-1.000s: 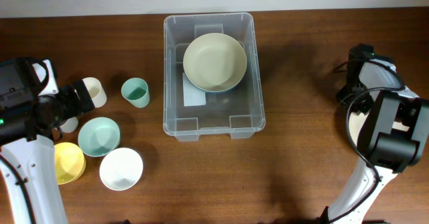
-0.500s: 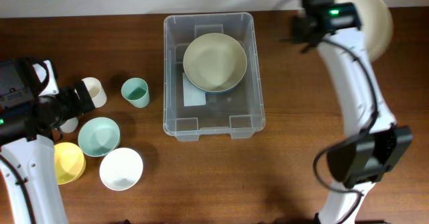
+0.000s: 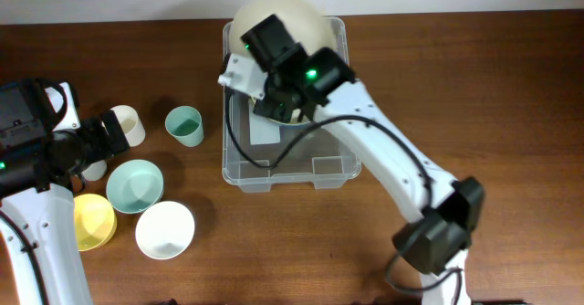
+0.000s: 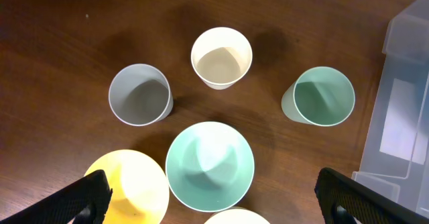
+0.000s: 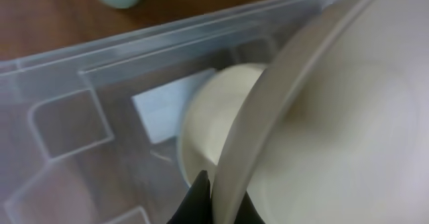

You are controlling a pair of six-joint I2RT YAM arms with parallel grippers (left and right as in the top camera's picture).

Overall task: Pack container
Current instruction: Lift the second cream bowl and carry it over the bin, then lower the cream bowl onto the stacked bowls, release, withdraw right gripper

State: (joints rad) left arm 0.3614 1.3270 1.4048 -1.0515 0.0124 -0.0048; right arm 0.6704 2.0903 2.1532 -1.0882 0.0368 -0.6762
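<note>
My left gripper is to go to the green cup next and close on the green cup's rim (image 3: 201,122) (image 4: 353,100), on the side facing the clear container.
The clear container (image 3: 339,113) stands at the table's middle back, with a cream bowl (image 5: 208,117) lying inside it. My right gripper (image 5: 221,200) is shut on the rim of a second, large cream bowl (image 3: 283,8), held tilted over the container's far part. The right arm (image 3: 383,159) reaches across the container and covers much of the inside from overhead. My left gripper (image 4: 218,204) hangs open above the crockery at the left, with nothing between its fingers (image 4: 90,197).
Left of the container stand a green cup (image 3: 184,125), a cream cup (image 3: 128,124) and a grey cup (image 4: 139,94). Nearer the front lie a teal bowl (image 3: 135,185), a yellow bowl (image 3: 91,221) and a white bowl (image 3: 165,229).
The right arm has swung from the table's right side to over the container, carrying the large cream bowl. The left arm has not moved.
</note>
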